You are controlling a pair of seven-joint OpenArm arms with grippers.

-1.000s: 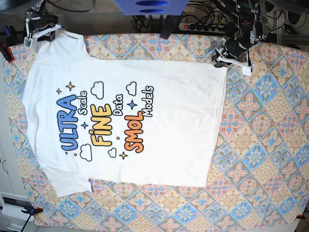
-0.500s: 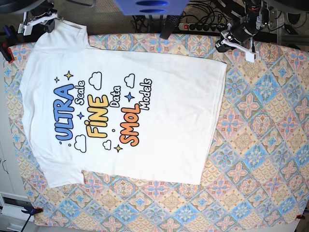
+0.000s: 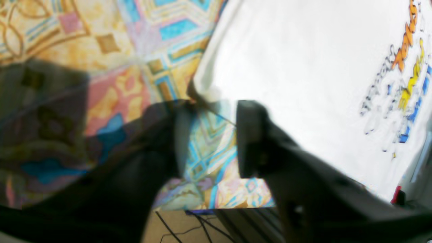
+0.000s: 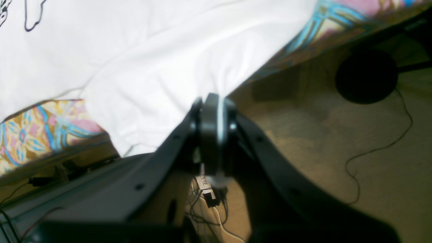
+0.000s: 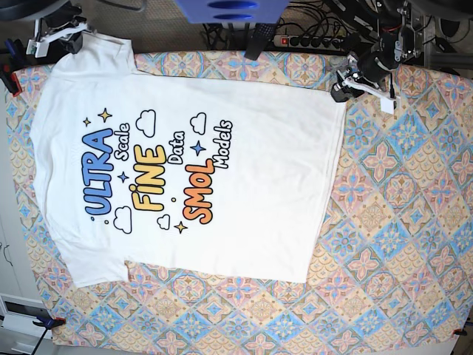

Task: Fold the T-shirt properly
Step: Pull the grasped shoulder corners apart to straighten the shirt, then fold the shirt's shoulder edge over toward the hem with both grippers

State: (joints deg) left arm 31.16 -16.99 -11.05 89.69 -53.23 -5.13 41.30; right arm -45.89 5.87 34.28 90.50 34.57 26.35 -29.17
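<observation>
The near hem corner sits just ahead of the left gripper's open fingertips, so next the left gripper reaches in and pinches the cloth deeper (image 3: 223, 92) before it folds.
The white T-shirt (image 5: 251, 185) lies flat and print side up on the patterned tablecloth (image 5: 399, 222), collar end to my right and hem to my left. Its blue, yellow and orange print (image 5: 155, 177) faces up. My right gripper (image 5: 70, 33) is shut on the near sleeve's edge at the table's near right corner; the right wrist view shows the fingertips (image 4: 211, 111) pinching white cloth (image 4: 152, 67). My left gripper (image 5: 347, 83) is open just short of the near hem corner. In the left wrist view the hem corner (image 3: 202, 87) lies just ahead of the left gripper (image 3: 211, 135).
A power strip and cables (image 5: 310, 41) run along the table's near edge, with a blue object (image 5: 229, 9) above them. A red clamp (image 5: 7, 74) grips the right edge. The right wrist view shows floor with loose cables (image 4: 371, 152) beyond the table.
The shirt was pulled toward the near right. The left gripper let go of the hem corner, lifted away, and has now come back close to it. The right gripper still holds the sleeve.
</observation>
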